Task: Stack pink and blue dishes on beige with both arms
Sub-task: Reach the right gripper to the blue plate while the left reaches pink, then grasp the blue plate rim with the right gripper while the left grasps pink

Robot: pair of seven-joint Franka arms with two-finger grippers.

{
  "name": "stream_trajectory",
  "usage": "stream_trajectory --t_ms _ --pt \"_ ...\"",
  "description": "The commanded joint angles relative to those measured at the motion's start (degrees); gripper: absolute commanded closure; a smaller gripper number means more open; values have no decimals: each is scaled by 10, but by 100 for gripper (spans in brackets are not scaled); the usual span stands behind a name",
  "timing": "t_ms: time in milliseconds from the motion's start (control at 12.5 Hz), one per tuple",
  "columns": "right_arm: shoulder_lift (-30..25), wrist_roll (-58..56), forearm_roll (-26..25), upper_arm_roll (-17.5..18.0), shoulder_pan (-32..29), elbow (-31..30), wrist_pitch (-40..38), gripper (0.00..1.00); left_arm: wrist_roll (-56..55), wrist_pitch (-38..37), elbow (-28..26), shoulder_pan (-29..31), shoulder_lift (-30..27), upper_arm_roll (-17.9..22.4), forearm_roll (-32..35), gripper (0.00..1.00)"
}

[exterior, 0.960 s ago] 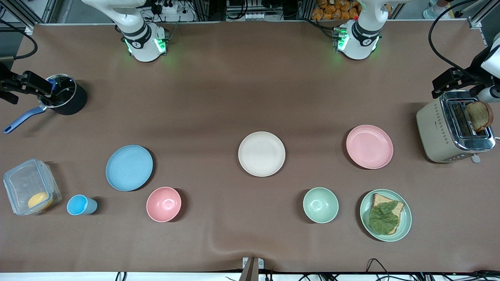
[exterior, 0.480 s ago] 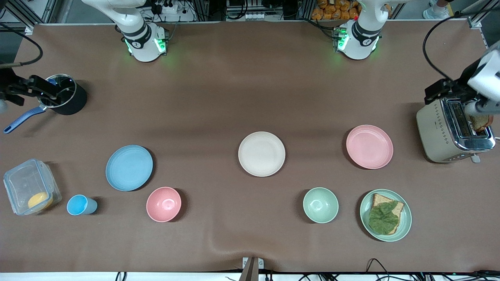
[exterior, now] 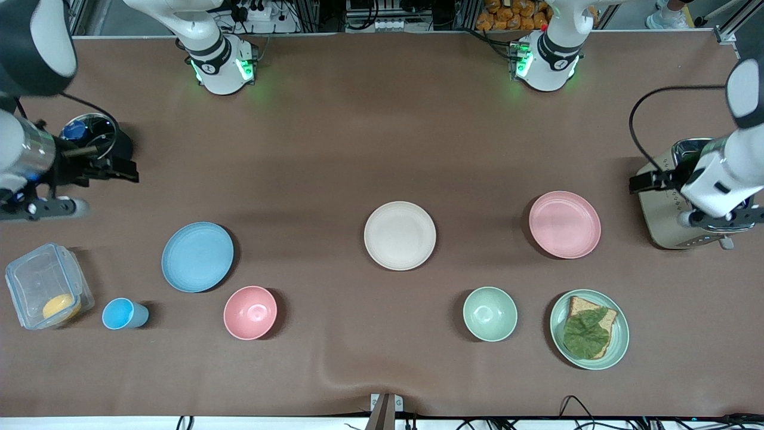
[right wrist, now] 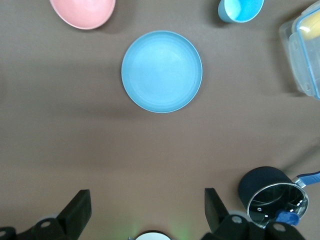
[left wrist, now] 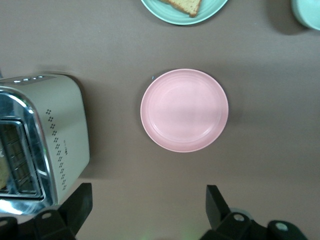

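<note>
Next, I need to move my left gripper to the pink plate and close it on the plate's rim [exterior: 598, 228] [left wrist: 142, 113] facing the toaster.
The beige plate [exterior: 400, 235] lies mid-table with nothing on it. The pink plate [exterior: 564, 224] [left wrist: 184, 110] lies toward the left arm's end, beside the toaster [exterior: 668, 209]. Toward the right arm's end lies the blue plate [exterior: 197, 257] [right wrist: 161, 71]. My left gripper [exterior: 647, 181] [left wrist: 147, 205] hangs open and holds nothing, high over bare table between the toaster and the pink plate. Likewise open, with nothing in it, my right gripper [exterior: 116, 173] [right wrist: 145, 207] is up over bare table between the black pot [exterior: 98, 143] and the blue plate.
A pink bowl [exterior: 250, 312], a blue cup [exterior: 122, 314] and a clear box [exterior: 45, 292] lie near the blue plate. A green bowl [exterior: 490, 313] and a green plate with bread and lettuce [exterior: 589, 329] lie nearer the camera than the pink plate.
Both arms swung inward from the table ends. The left gripper left the toaster toward the pink plate. The right gripper left the pot toward the blue plate. No plate moved.
</note>
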Motion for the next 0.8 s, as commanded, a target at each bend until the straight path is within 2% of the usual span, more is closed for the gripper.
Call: stream_trajectory --t_ms 0,240,400,560,720 --pt "75 -11 0 -2 -28 7 64 0 -8 55 -43 6 0 -4 -1 0" --pt "125 -13 3 -1 -47 -36 150 0 -9 165 -126 13 1 -2 0 0" --pt "128 -12 3 -2 -61 -124 265 0 -9 234 -176 16 5 -2 0 0" --pt "129 -12 4 -1 -76 -211 394 0 -10 257 -191 33 23 -3 7 0" --pt "148 -12 4 -1 -80 -227 424 0 -10 269 -191 40 51 -3 7 0"
